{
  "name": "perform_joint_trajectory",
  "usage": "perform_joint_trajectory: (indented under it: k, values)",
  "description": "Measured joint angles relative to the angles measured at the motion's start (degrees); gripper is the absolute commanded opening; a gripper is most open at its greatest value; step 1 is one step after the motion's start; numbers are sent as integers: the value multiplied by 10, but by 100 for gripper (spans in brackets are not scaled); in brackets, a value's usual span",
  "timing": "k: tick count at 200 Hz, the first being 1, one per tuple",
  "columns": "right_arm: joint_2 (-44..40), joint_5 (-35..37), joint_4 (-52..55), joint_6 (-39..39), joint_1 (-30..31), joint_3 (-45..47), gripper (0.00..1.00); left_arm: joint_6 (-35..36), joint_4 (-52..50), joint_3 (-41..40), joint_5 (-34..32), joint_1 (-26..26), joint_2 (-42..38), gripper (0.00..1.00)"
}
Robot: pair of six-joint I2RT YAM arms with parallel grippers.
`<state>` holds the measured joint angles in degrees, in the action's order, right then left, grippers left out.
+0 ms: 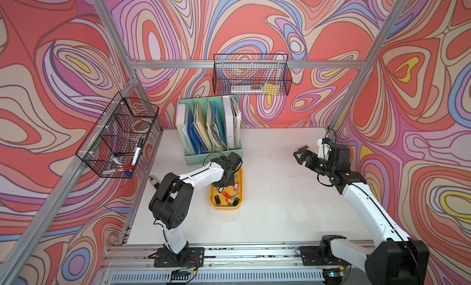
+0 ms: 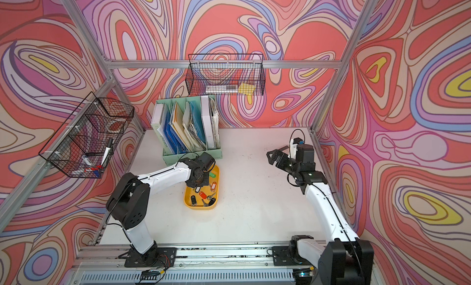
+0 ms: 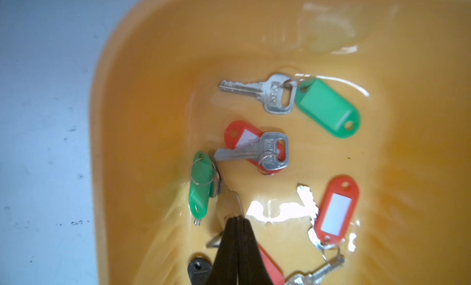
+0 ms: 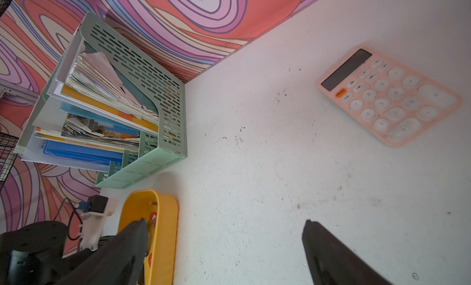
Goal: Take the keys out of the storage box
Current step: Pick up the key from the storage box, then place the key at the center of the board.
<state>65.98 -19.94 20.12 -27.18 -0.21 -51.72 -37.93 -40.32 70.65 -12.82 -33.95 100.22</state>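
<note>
The silver key, still down in the yellow tray, will be laid by my left gripper on the table (image 1: 263, 164) between the file organizer and pink calculator, nearer the organizer.
The storage box (image 1: 225, 207) is a shallow yellow tray on the white table, in front of the file organizer, seen in both top views (image 2: 201, 207). Several keys lie in it: one on a green tag (image 3: 326, 107), one on a red tag (image 3: 274, 151), another red tag (image 3: 336, 212) and a black tag (image 3: 198, 268). My left gripper (image 3: 235, 218) reaches down into the tray (image 1: 226, 181), shut on the tip of a silver key (image 3: 228, 200) that is ringed to a black tag. My right gripper (image 4: 226, 222) hovers open over bare table at the right (image 1: 302, 156).
A mint green file organizer (image 1: 211, 130) full of papers stands just behind the tray. Black wire baskets hang on the left wall (image 1: 117, 135) and the back wall (image 1: 251, 74). A pink calculator (image 4: 387, 97) lies on the table near the right arm.
</note>
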Motion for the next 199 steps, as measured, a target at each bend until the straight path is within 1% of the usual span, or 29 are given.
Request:
perform_joint_trajectory:
  k: [31,68,95,154,176,199]
  values:
    - [9,0,-4,1,0,0,98,19,-15,70,-2,-21,-37,0]
    - [14,0,-12,1,0,0,98,56,-28,188,0,-49,-20,0]
    - [14,1,-15,1,0,0,98,83,-31,276,16,-59,39,0]
    - [13,7,-17,1,0,0,98,127,-33,459,75,-63,223,0]
    - [12,10,-16,0,0,0,98,133,-34,505,91,-63,267,0]
    - [9,11,-16,0,0,0,98,140,-34,527,94,-63,290,0]
